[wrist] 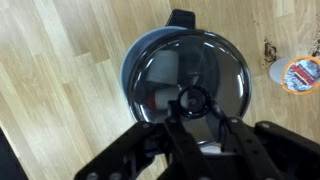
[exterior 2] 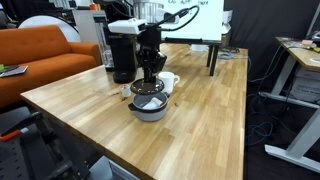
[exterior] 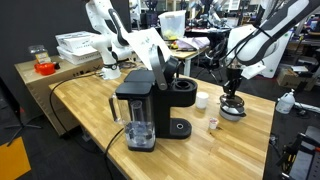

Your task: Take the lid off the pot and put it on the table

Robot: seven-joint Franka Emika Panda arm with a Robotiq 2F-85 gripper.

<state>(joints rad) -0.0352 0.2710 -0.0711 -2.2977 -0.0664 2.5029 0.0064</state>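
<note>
The robot's gripper will set the lid down on the bare table (exterior: 225,141) in front of the pot, close to the small pod.
The small silver-grey pot (wrist: 130,75) stands on the wooden table (wrist: 60,60) with its round dark, shiny lid (wrist: 215,60) held just above it. In the wrist view my gripper (wrist: 193,112) reaches down from above, and its two fingers hug the lid's central knob from both sides. Both exterior views show the gripper (exterior: 232,90) (exterior 2: 150,72) straight over the pot (exterior: 233,110) (exterior 2: 150,106), low on the lid (exterior 2: 150,99). The pot's dark handle stub points to the top of the wrist view.
A black coffee machine (exterior: 140,110) (exterior 2: 122,50) with a black cylinder (exterior: 183,95) stands nearby. A small white cup (exterior: 202,99) (exterior 2: 168,82) is close to the pot. A small pod (wrist: 297,75) (exterior: 213,124) lies on the table. A brown counter with white boxes (exterior: 75,45) is behind.
</note>
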